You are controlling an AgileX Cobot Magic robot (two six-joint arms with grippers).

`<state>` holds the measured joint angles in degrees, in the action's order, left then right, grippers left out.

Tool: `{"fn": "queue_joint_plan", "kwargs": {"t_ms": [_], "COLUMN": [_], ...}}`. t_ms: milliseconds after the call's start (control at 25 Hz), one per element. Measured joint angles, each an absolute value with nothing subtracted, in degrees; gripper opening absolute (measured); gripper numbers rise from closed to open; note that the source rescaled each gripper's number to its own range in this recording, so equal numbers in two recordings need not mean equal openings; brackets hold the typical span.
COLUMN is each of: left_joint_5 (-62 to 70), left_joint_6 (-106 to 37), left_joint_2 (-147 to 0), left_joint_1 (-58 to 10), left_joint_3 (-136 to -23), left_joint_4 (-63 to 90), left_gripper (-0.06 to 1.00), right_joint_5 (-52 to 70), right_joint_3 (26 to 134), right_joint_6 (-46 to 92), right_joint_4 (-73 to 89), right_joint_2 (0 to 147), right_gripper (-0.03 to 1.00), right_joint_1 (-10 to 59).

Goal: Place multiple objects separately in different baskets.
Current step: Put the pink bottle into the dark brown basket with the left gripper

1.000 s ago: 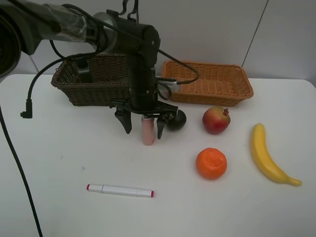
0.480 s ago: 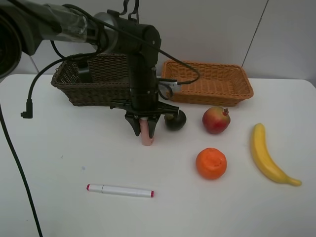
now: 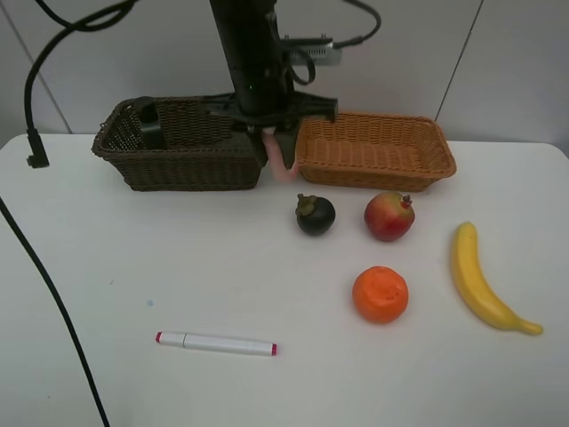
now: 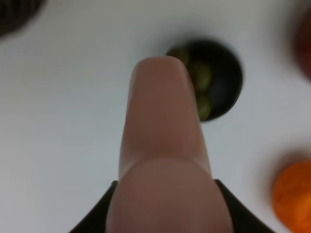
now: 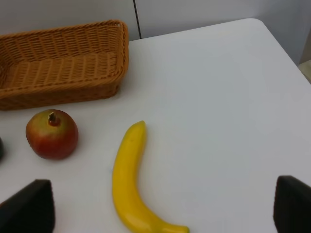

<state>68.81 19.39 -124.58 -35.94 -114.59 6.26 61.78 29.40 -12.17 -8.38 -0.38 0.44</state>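
Next, my left gripper lets go of the pink bottle in the dark brown basket (image 3: pixel 181 142), where it will sit close beside the black box.
My left gripper (image 3: pixel 277 151) is shut on the small pink bottle (image 3: pixel 284 166) and holds it in the air between the dark brown basket (image 3: pixel 191 165) and the orange-tan basket (image 3: pixel 378 160). A black box lies in the dark basket. On the table lie the mangosteen (image 3: pixel 316 214), the red fruit (image 3: pixel 388 216), the orange (image 3: pixel 380 294), the banana (image 3: pixel 480 280) and the marker (image 3: pixel 216 343). The left wrist view shows the pink bottle (image 4: pixel 163 145) above the mangosteen (image 4: pixel 221 80). My right gripper (image 5: pixel 160 209) is open in front of the banana (image 5: pixel 127 179), out of the fixed camera's view. The black eraser is not visible.
The left arm's black cable (image 3: pixel 40 267) hangs down the left side of the table. The right wrist view shows the orange-tan basket (image 5: pixel 63 63), the red fruit (image 5: pixel 52 134) and the table's right edge (image 5: pixel 282 48).
My left gripper closed on the pink bottle on the table, then lifted it up and back to the gap between the two baskets. The mangosteen is now uncovered.
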Motion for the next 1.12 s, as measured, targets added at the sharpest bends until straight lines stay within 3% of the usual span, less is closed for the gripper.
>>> {"fn": "queue_joint_plan", "kwargs": {"t_ms": [200, 440, 800, 840, 1040, 1120], "left_joint_5": [68.9, 68.5, 65.2, 64.8, 64.5, 64.4], "left_joint_6": [19.4, 19.4, 18.7, 18.4, 18.0, 18.0], "left_joint_2": [-123.6, -125.3, -133.4, -134.1, -135.5, -135.5], "left_joint_1": [-28.4, -20.3, -17.1, -17.1, -17.1, -17.1], "left_joint_3": [-124.9, -125.5, -125.5, -125.5, -125.5, -125.5], "left_joint_4": [6.1, 5.4, 5.3, 5.3, 5.3, 5.4], "left_gripper": [0.25, 0.25, 0.27, 0.30, 0.68, 0.76], "right_joint_5": [61.8, 61.8, 61.8, 61.8, 61.8, 61.8], "right_joint_3": [29.4, 29.4, 29.4, 29.4, 29.4, 29.4], "right_joint_6": [-12.2, -12.2, -12.2, -12.2, -12.2, -12.2], "right_joint_4": [-8.4, -8.4, -8.4, -8.4, -8.4, -8.4], "right_joint_2": [-0.4, -0.4, -0.4, -0.4, -0.4, -0.4], "right_gripper": [1.00, 1.00, 1.00, 0.99, 0.99, 0.99], "right_joint_1": [0.4, 0.4, 0.4, 0.4, 0.4, 0.4]}}
